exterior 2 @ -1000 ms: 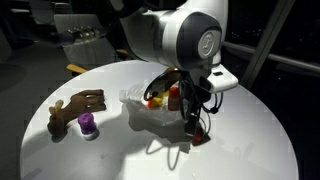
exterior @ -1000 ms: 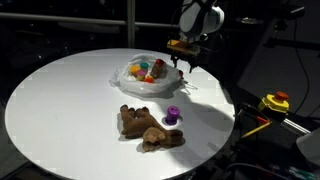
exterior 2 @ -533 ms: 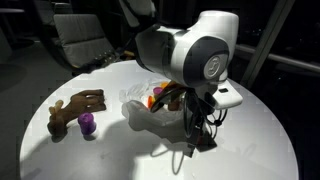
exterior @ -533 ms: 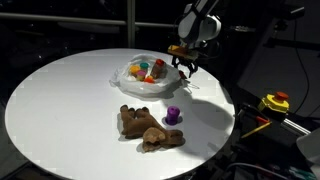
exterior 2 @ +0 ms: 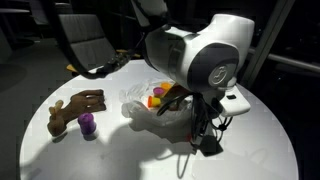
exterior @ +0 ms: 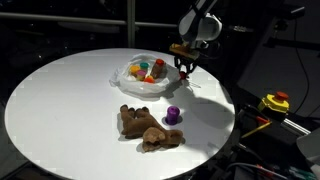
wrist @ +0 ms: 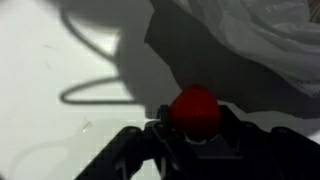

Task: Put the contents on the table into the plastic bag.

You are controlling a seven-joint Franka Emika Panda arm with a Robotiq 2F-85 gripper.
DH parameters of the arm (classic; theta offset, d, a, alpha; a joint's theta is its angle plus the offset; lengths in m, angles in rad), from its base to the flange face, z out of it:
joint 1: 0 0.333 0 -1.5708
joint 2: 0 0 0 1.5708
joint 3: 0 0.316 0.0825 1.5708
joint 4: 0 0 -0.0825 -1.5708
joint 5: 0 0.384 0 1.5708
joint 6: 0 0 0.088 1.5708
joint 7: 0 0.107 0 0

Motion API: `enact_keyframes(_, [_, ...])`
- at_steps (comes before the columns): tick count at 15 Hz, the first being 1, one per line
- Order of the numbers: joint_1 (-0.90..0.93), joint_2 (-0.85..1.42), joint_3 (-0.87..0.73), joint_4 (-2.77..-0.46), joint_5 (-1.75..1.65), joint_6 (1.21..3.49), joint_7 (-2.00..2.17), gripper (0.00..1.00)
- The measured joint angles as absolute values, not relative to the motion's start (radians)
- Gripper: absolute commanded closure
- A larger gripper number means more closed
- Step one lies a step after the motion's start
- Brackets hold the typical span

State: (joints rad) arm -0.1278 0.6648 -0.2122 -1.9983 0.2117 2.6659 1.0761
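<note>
I should set the small red round toy in the plastic bag's empty far end [exterior: 125, 77], past the coloured toys, with my gripper.
A clear plastic bag [exterior: 143, 74] holding several coloured toys lies on the round white table [exterior: 60, 100] and shows in both exterior views [exterior 2: 148, 108]. In the wrist view its crinkled edge [wrist: 262, 32] fills the upper right. My gripper [exterior: 184, 70] points down just beside the bag [exterior 2: 204, 143]. In the wrist view the gripper [wrist: 194, 128] is shut on a small red round toy [wrist: 194, 107] held between its fingers. A brown plush toy [exterior: 148, 127] and a small purple piece [exterior: 173, 115] lie on the table away from the gripper.
A yellow and red device [exterior: 275, 102] sits off the table's edge. A chair [exterior 2: 85, 40] stands behind the table. The surroundings are dark. A cable casts a looped shadow [wrist: 95, 92] on the white surface.
The jaws have closed from wide open onto the red toy. The arm has shifted slightly beside the bag. The bag, plush toy and purple piece have not moved.
</note>
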Motion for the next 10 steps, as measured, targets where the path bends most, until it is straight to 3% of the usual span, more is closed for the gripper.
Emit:
enact_keyframes(5, [-0.061,0.573,-0.252,-2.044,0.195,2.777,1.078,0.74])
enact_keyframes(10, [0.169,0.429,-0.314,-2.158,0.113,3.005,1.163,0.74])
